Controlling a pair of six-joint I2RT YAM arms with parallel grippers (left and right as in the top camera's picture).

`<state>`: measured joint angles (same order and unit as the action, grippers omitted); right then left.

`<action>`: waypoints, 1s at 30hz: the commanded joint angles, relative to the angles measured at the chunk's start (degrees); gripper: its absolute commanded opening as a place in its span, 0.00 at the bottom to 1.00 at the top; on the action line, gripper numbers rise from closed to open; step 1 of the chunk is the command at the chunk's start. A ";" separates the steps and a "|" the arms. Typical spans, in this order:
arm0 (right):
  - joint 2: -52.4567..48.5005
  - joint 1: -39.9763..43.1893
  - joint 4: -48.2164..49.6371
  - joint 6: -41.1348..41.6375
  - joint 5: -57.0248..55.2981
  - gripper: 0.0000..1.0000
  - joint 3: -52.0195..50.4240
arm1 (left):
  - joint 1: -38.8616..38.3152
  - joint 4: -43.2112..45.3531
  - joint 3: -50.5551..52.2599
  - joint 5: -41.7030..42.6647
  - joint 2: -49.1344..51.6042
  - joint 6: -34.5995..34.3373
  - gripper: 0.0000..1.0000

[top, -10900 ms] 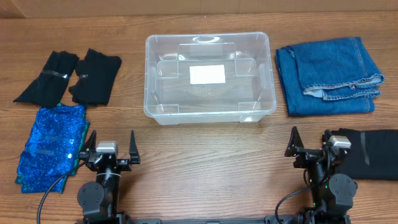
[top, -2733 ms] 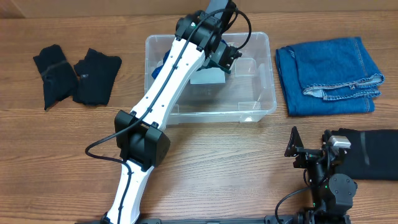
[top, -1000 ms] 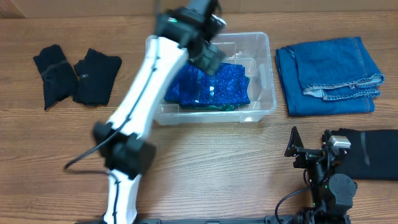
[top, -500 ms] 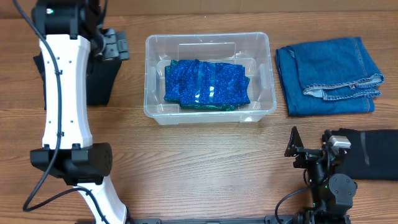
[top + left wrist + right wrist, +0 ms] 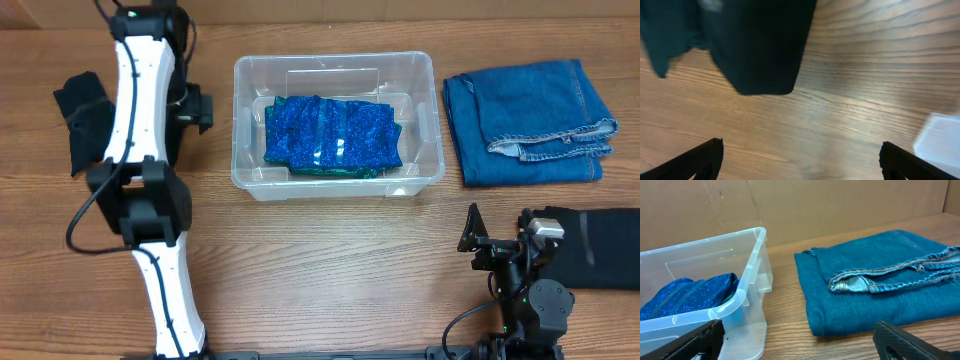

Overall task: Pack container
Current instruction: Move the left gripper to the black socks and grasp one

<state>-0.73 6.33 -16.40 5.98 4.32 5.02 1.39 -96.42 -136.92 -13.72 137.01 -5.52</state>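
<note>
The black garment (image 5: 771, 77) is beside the clear container. My left gripper will next move to its middle and close there.
The clear container (image 5: 242, 120) stands at the middle back of the table with a folded blue sparkly cloth (image 5: 333, 135) inside. My left gripper (image 5: 193, 107) is open and empty, hovering just left of the container over a black garment (image 5: 757, 45) that my arm mostly hides in the overhead view. The left wrist view shows my left gripper (image 5: 800, 152) above bare wood just beyond the garment's edge. My right gripper (image 5: 497, 243) is open and empty at the front right. In the right wrist view it (image 5: 797, 335) faces the container (image 5: 747, 287) and the cloth (image 5: 690, 297).
A second black garment (image 5: 85, 118) lies at the far left. Folded blue jeans (image 5: 525, 120) lie right of the container and also show in the right wrist view (image 5: 880, 287). A black folded garment (image 5: 600, 248) lies at the front right by my right arm.
The blue sparkly cloth went from the front left of the table into the container. My left gripper let it go, swung left and now sits lower over the black garment. The right arm stayed still.
</note>
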 commanded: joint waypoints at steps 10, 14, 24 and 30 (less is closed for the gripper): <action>0.44 0.13 0.33 -0.02 0.31 1.00 -0.04 | 0.00 9.31 -0.04 -7.69 5.86 7.45 1.00; 0.44 0.13 0.31 -0.02 0.31 1.00 -0.04 | 0.00 14.88 -0.04 -7.04 5.92 13.07 1.00; 0.44 0.13 0.31 -0.02 0.31 1.00 -0.04 | 1.09 19.41 -0.02 -3.08 6.69 16.57 0.97; 0.44 0.13 0.31 -0.02 0.31 1.00 -0.04 | 2.54 18.40 -0.02 -1.22 9.51 17.11 1.00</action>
<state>-0.73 6.35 -16.40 5.93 4.29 5.02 2.74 -77.25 -136.81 -16.82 143.41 10.13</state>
